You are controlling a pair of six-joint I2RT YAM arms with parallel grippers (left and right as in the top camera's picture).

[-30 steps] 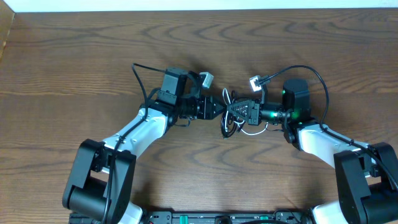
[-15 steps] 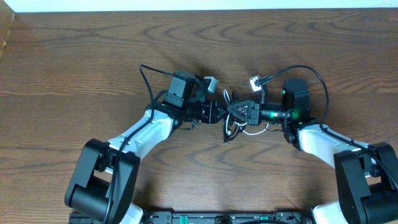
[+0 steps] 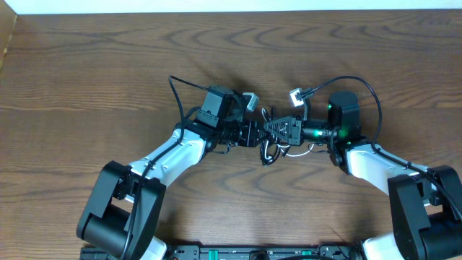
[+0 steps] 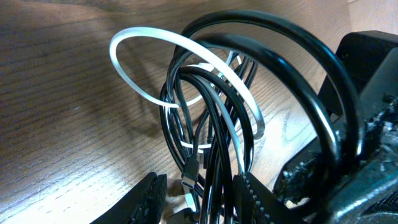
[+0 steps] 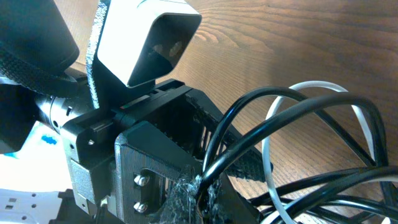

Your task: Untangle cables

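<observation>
Next, I open my right gripper, as it pinches an outer loop of the black cable, and take the bundled cable pieces (image 5: pixel 318 194) beside it before my grippers pull apart.
The cables (image 3: pixel 271 147) form a small tangled knot at the table's middle, between my two grippers. In the left wrist view the black cable (image 4: pixel 214 124) loops in several strands, and the white cable (image 4: pixel 155 34) arcs through them. My left gripper (image 4: pixel 199 182) (image 3: pixel 258 134) stands open around black strands and a small plug end, with a gap beside one finger. My right gripper (image 5: pixel 208 186) (image 3: pixel 268 128) is shut on a strand of the black cable (image 5: pixel 292 106). The white cable (image 5: pixel 267 143) curves behind it. The two grippers nearly touch tip to tip.
Thick black arm wires curve up behind each wrist, the left one (image 3: pixel 173 90) and the right one (image 3: pixel 361 83). The left arm's white camera housing (image 5: pixel 149 37) sits close in front of the right wrist. Brown wooden table (image 3: pixel 86 65) lies all around, its far edge (image 3: pixel 231 10) at the top.
My left arm has slid right, bringing its gripper up against the cable knot and around some strands. The right arm and its grip have not moved.
</observation>
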